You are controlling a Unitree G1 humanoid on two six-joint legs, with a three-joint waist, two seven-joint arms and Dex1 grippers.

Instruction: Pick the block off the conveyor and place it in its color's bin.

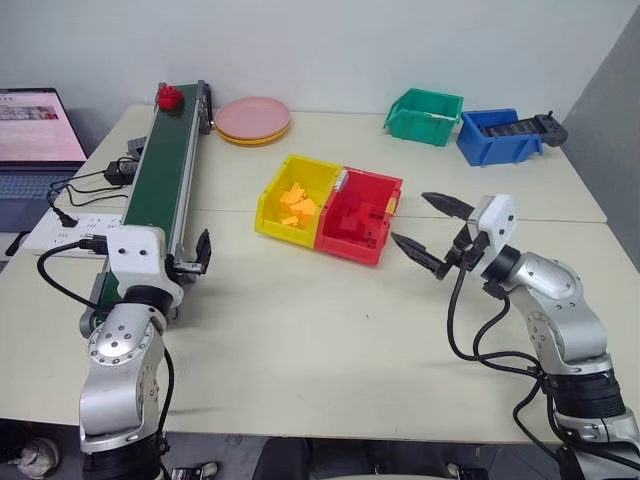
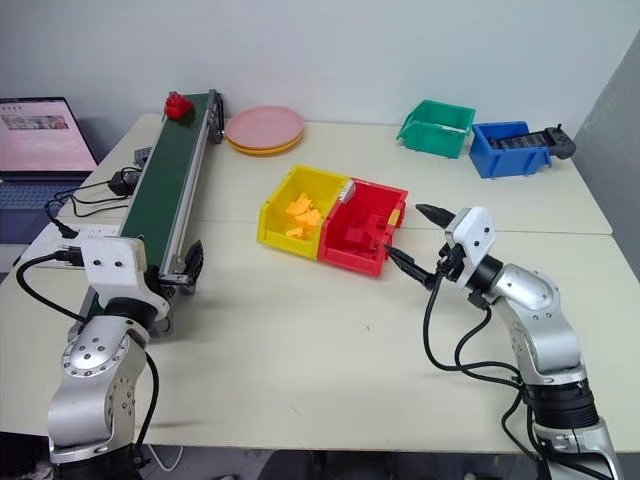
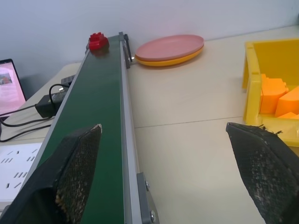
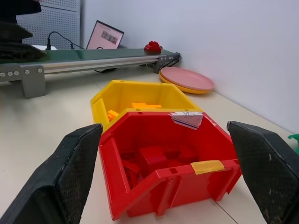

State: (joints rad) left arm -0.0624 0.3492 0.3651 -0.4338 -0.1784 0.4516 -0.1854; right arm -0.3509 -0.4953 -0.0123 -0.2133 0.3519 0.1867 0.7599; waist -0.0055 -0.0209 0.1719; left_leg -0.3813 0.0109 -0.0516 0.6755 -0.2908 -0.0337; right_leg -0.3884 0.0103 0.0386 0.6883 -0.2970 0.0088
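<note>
I will close my left gripper on the sides of the red block at the conveyor's near end (image 1: pixel 110 287), because the belt should bring it there.
The small red block (image 1: pixel 169 97) sits on the far end of the conveyor (image 1: pixel 165 170), a long dark green belt with grey rails. My left gripper (image 3: pixel 163 127) is open at the belt's near end, one finger over the belt and the other over the table beside the rail, far from the block (image 3: pixel 98 41). The red bin (image 1: pixel 361 215) stands mid-table, joined to a yellow bin, with red bricks inside it. My right gripper (image 1: pixel 410 218) is open just to the right of the red bin (image 4: pixel 163 158), pointing at it with nothing between its fingers.
The yellow bin (image 1: pixel 296 198) holds orange pieces. Stacked pink and yellow plates (image 1: pixel 253 119) lie by the conveyor's far end. A green bin (image 1: pixel 424 116) and a blue bin (image 1: pixel 497 135) stand at the back right. A laptop (image 1: pixel 35 140), power strip (image 1: pixel 70 230) and cables lie left of the belt.
</note>
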